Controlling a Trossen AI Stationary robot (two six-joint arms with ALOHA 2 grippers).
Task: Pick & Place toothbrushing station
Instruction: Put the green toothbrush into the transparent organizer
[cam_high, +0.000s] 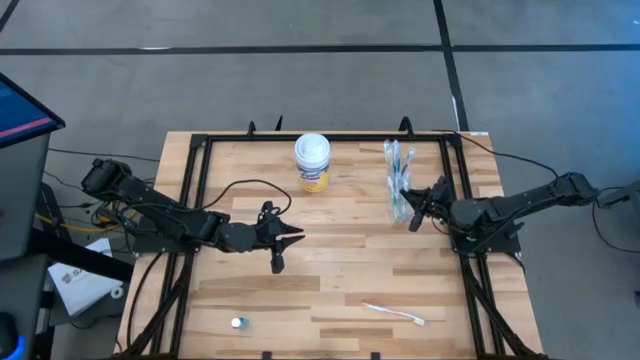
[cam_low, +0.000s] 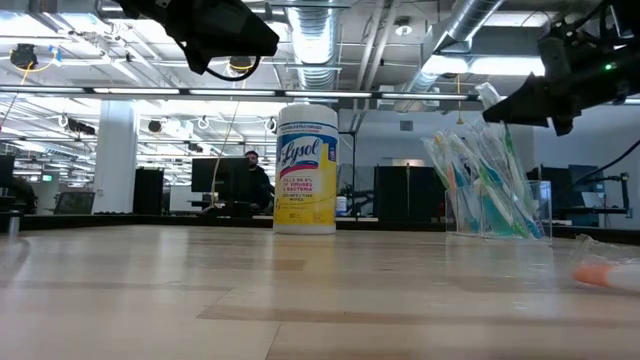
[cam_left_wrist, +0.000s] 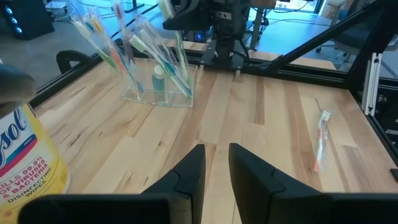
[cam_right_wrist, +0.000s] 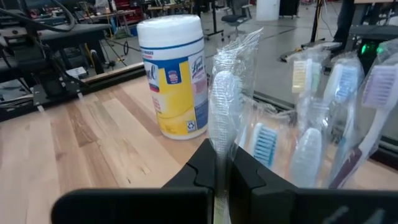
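Observation:
I should release the wrapped green toothbrush from my right gripper inside the clear plastic holder (cam_high: 401, 204), beside the other wrapped toothbrushes. The green toothbrush's handle already reaches into the holder, but it needs to go a little lower first.
A clear plastic holder (cam_high: 398, 182) stands at the table's far right and holds several wrapped toothbrushes; it also shows in the low view (cam_low: 490, 195) and in the left wrist view (cam_left_wrist: 155, 74), with a small blue tube (cam_left_wrist: 158, 81) inside. My right gripper (cam_high: 415, 208) is beside and above the holder, shut on a wrapped green toothbrush (cam_right_wrist: 224, 106). My left gripper (cam_high: 285, 240) hovers over the table's middle, narrowly open and empty (cam_left_wrist: 216, 171). Another wrapped toothbrush (cam_high: 395, 314) lies flat near the table's front edge. My right gripper pinches the wrapped toothbrush between its two fingers, on the handle just below the head (cam_right_wrist: 222, 158), through the clear wrapper. The head end sticks out past the fingertips (cam_low: 487, 95), above the holder. The gripper hides the brush's other end.
A white-lidded yellow-labelled wipes canister (cam_high: 312, 162) stands at the far middle, left of the holder. A small round object (cam_high: 237, 323) lies near the front left. A black frame (cam_high: 190, 190) rims the table. A person sits in the room beyond (cam_low: 255, 180).

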